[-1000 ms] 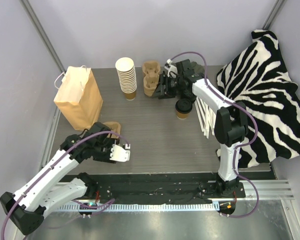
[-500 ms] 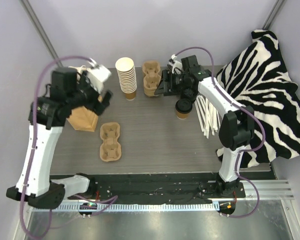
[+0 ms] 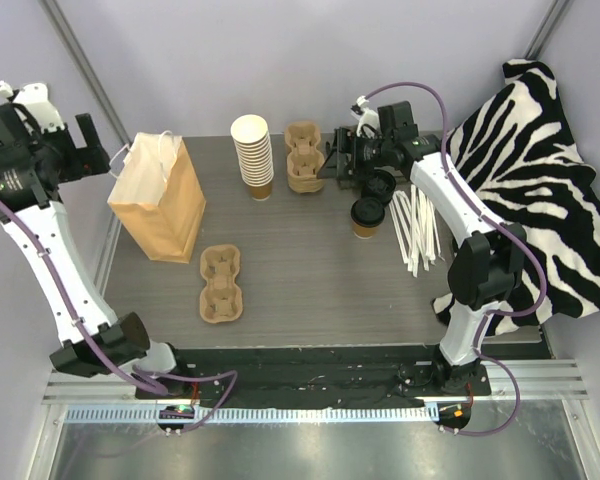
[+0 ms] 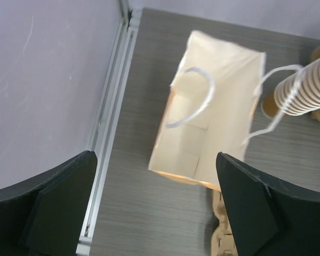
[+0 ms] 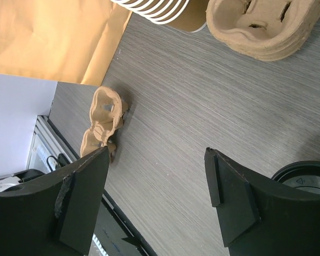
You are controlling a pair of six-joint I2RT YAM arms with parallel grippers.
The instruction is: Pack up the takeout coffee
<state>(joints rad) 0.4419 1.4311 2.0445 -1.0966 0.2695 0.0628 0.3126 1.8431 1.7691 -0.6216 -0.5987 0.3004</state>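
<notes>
The brown paper bag is next for my right gripper. It should go there and close on the bag's far top edge (image 3: 164,137), between the two white handles.
The takeout coffee (image 3: 367,215), a small brown cup with a black lid, stands on the table right of centre; its lid edge shows in the right wrist view (image 5: 306,178). My right gripper (image 3: 337,166) is open and empty, just behind and left of the cup (image 5: 157,197). My left gripper (image 3: 80,150) is open and empty, raised high at the far left beside the brown paper bag (image 3: 158,195). In the left wrist view the gripper (image 4: 154,213) looks down into the open bag (image 4: 213,117), which stands upright with white handles.
A single cup carrier (image 3: 220,283) lies in front of the bag. A tall stack of lidless cups (image 3: 252,155) and a stack of carriers (image 3: 302,155) stand at the back. White straws (image 3: 415,230) and a zebra cloth (image 3: 530,180) lie at the right.
My left arm has let go of the cup carrier on the table and swung up and left to above the bag. My right gripper has shifted slightly right.
</notes>
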